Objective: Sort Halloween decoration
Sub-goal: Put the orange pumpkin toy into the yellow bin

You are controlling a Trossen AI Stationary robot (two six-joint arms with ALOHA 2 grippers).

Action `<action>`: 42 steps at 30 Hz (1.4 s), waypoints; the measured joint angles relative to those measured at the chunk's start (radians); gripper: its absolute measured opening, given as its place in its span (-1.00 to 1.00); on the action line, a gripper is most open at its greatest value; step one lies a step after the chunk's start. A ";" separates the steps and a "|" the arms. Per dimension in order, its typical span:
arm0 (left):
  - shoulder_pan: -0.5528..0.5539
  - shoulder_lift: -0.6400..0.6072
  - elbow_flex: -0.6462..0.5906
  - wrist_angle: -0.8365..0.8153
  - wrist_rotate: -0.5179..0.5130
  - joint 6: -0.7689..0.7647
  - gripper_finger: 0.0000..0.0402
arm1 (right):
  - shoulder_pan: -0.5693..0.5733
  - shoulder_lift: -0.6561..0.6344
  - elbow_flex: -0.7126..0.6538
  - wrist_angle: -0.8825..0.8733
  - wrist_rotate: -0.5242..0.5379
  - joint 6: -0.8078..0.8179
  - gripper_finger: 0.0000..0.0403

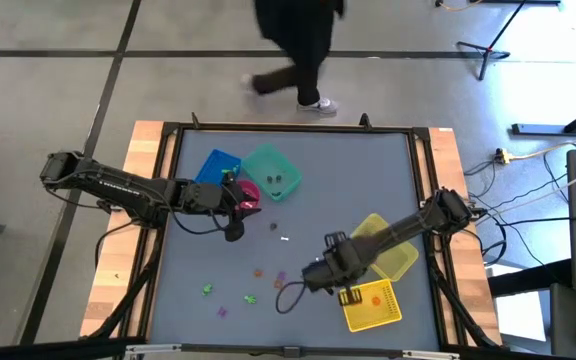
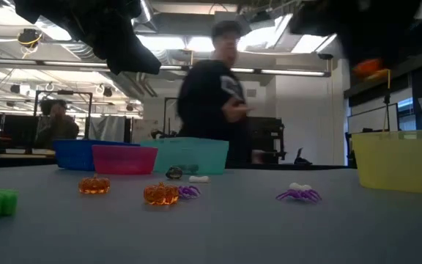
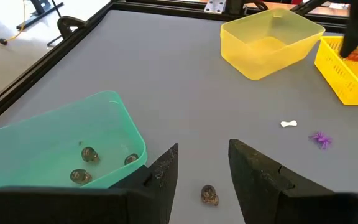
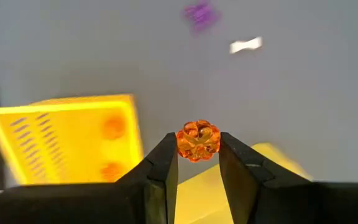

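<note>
The orange pumpkin will go down inside the yellow basket [image 1: 360,317] [image 4: 53,135], on the basket's side by the table's near edge, from my right gripper. The pumpkin now hangs high beside the basket.
My right gripper [image 4: 197,163] hangs high over the table's near right, beside the yellow basket [image 1: 373,305], shut on an orange pumpkin trinket [image 4: 197,140]. The basket [image 4: 67,140] holds two more orange pumpkins. My left gripper [image 3: 202,163] stands open by the teal bin [image 3: 55,140], a dark skull [image 3: 209,195] lying on the table just ahead between its fingers. Three dark skulls lie in the teal bin. A white bone [image 3: 289,124], a purple spider [image 3: 320,139], orange pumpkins [image 2: 160,194] and green pieces [image 1: 208,290] lie loose on the table. My right gripper pinches the orange pumpkin's two sides [image 4: 180,142] between its two fingertips, at their free ends. The fingers come from above and point down. The pumpkin [image 2: 368,67] is lifted well clear of the table.
The blue bin [image 1: 216,165], pink bin [image 1: 250,195] and teal bin [image 1: 271,172] stand at the far left. The yellow bin [image 1: 393,250] is partly under my right arm. A person [image 1: 293,50] walks past beyond the far edge.
</note>
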State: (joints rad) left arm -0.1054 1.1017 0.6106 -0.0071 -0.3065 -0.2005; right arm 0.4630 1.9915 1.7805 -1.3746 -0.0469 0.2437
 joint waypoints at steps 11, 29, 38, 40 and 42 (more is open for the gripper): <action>0.000 0.000 0.000 0.000 0.000 -0.001 -0.37 | 0.165 0.000 -0.040 -0.033 -0.081 0.119 -0.53; 0.000 0.000 0.000 -0.001 0.001 0.000 -0.37 | 0.224 0.000 -0.053 -0.017 -0.079 0.120 -0.52; 0.000 0.000 0.000 -0.001 0.001 -0.001 -0.37 | 0.224 0.000 -0.054 -0.014 -0.078 0.126 -0.13; 0.000 0.000 0.000 -0.001 0.001 -0.001 -0.37 | 0.224 0.000 -0.054 -0.014 -0.078 0.126 -0.05; 0.000 0.000 0.000 -0.001 0.001 -0.001 -0.37 | 0.224 0.000 -0.054 -0.014 -0.078 0.126 0.01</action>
State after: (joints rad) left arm -0.1055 1.1016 0.6106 -0.0078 -0.3058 -0.2015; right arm 0.6872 1.9911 1.7267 -1.3888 -0.1249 0.3698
